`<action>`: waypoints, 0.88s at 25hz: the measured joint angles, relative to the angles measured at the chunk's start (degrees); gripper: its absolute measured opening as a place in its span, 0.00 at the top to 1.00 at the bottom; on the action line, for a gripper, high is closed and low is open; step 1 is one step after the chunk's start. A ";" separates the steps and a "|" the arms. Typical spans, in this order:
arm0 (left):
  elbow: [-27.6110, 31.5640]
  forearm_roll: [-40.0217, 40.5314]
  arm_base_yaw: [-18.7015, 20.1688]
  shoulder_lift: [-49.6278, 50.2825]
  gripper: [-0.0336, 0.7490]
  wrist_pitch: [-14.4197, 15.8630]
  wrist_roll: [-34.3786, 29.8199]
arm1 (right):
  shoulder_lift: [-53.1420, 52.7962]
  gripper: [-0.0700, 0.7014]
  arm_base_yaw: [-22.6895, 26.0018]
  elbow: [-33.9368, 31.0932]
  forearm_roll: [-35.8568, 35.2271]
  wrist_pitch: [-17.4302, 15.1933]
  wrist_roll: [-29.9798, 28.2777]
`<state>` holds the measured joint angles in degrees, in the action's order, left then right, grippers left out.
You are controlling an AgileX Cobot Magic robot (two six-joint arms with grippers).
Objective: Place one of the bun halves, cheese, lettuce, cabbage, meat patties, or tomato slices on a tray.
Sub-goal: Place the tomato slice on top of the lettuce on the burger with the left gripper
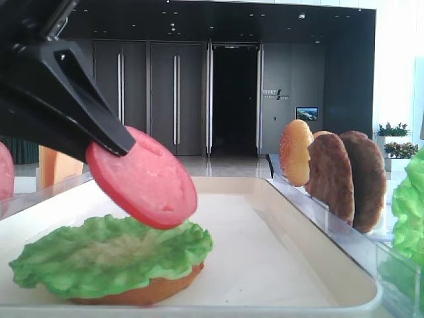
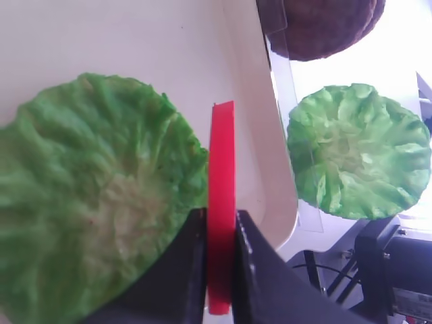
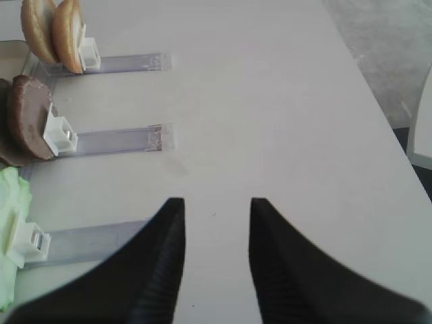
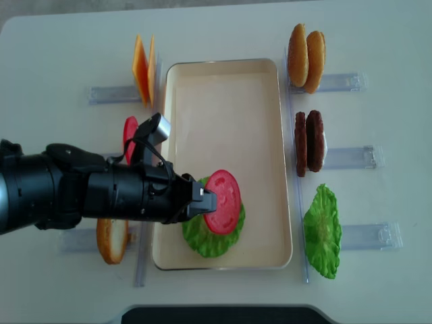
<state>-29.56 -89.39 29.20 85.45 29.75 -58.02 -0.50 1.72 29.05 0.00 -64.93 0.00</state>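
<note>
The red tomato slice, now tilted just above the lettuce, will be released by my left gripper on the middle of the green lettuce (image 4: 218, 221) (image 2: 127, 201) in the cream tray.
My left gripper (image 4: 206, 200) (image 2: 221, 223) is shut on a red tomato slice (image 4: 224, 201) (image 1: 149, 179), gripping it by the edge. The slice hangs tilted just above a ruffled green lettuce (image 4: 206, 241) (image 1: 99, 258) (image 2: 88, 189). That leaf lies on a bun half (image 1: 152, 291) at the near left of the cream tray (image 4: 223, 115) (image 1: 265, 245). My right gripper (image 3: 217, 202) is open over bare table, with nothing between its fingers.
Clear racks flank the tray. On the right stand bun halves (image 4: 305, 57) (image 3: 54, 30), meat patties (image 4: 309, 143) (image 3: 27, 121) and another lettuce (image 4: 322, 233). On the left are cheese (image 4: 143, 67), another tomato slice (image 4: 128, 131) and a bun half (image 4: 113, 239).
</note>
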 joint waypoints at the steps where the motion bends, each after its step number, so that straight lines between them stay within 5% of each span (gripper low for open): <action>1: 0.20 -0.05 0.00 0.00 0.89 -0.45 0.00 | 0.00 0.61 0.00 0.00 0.00 0.00 0.00; 17: 0.89 -0.64 0.00 3.25 0.88 -1.74 -0.62 | 0.00 0.61 0.00 0.00 0.00 0.00 0.00; 22: 0.89 -0.97 0.00 5.76 0.78 -0.49 -0.62 | 0.00 0.61 0.00 0.00 0.00 0.00 0.00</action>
<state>-28.67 -90.37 29.20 91.21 29.26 -58.64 -0.50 1.72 29.05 0.00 -64.93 0.00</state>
